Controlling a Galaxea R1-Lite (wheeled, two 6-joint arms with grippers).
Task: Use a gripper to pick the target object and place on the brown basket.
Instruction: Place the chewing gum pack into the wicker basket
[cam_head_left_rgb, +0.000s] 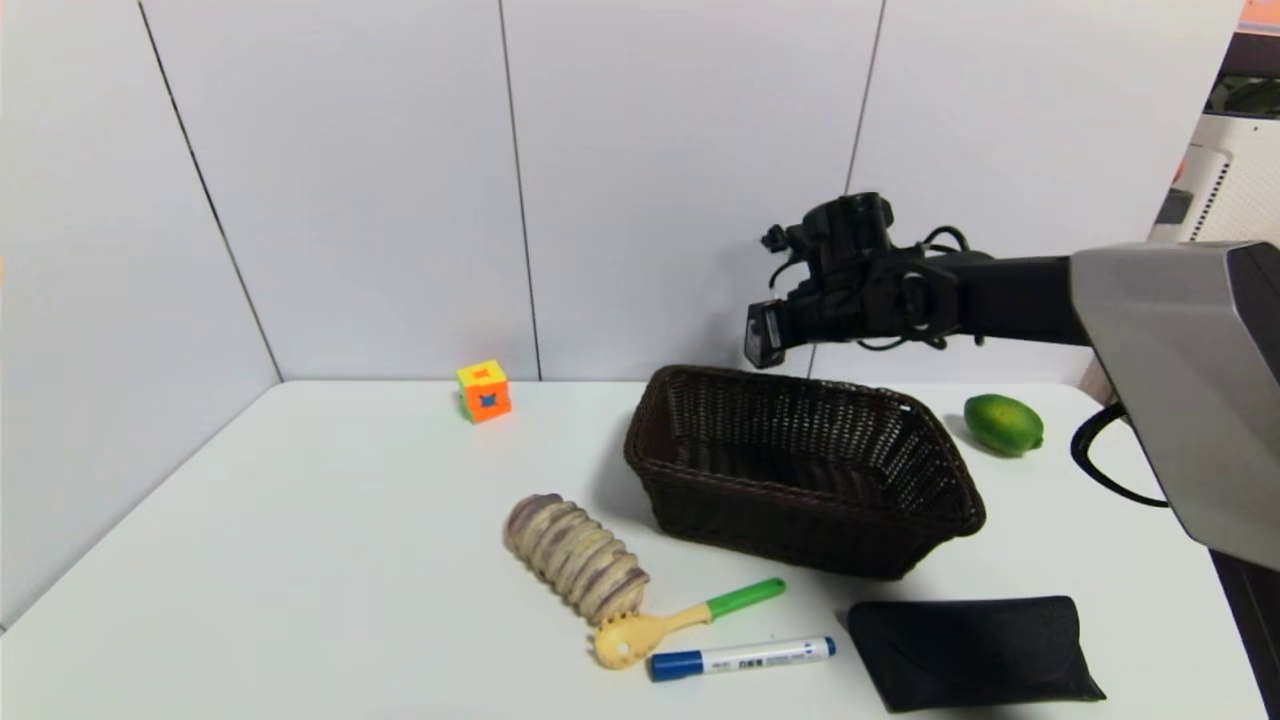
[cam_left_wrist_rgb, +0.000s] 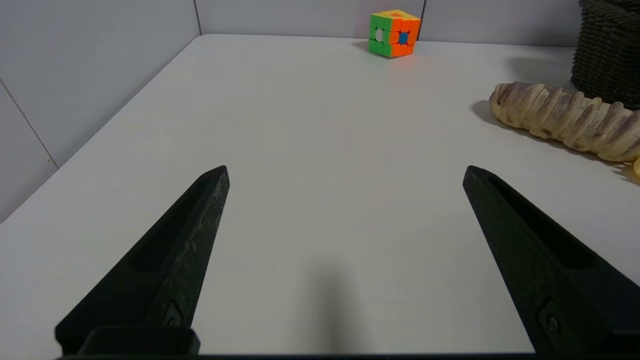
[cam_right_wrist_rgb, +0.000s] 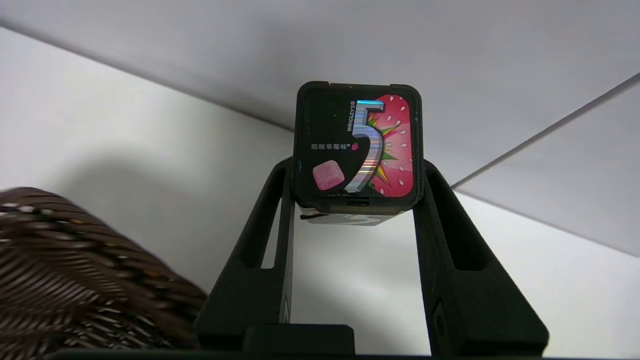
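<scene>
My right gripper is going to let go of the black carton, which hangs above the basket's far edge, on the bottom of the brown basket, close to the basket's front side (cam_head_left_rgb: 830, 481).
My right gripper (cam_head_left_rgb: 775, 335) is shut on the target object (cam_right_wrist_rgb: 357, 147), a small black carton with red, pink and white print, held between both fingers (cam_right_wrist_rgb: 440, 220). In the head view the carton (cam_head_left_rgb: 763, 335) hangs in the air above the far edge of the brown basket (cam_head_left_rgb: 800, 470), a large dark wicker basket near the table's middle. The basket's rim also shows in the right wrist view (cam_right_wrist_rgb: 75, 280). My left gripper (cam_left_wrist_rgb: 345, 172) is open and empty, low over bare table at the left.
An orange-yellow puzzle cube (cam_head_left_rgb: 483, 390) stands at the back left. A ridged bread roll (cam_head_left_rgb: 577, 557), a green-handled spoon (cam_head_left_rgb: 680, 620) and a blue marker (cam_head_left_rgb: 742, 658) lie before the basket. A flat black pouch (cam_head_left_rgb: 975, 650) lies front right, a green fruit (cam_head_left_rgb: 1003, 424) back right.
</scene>
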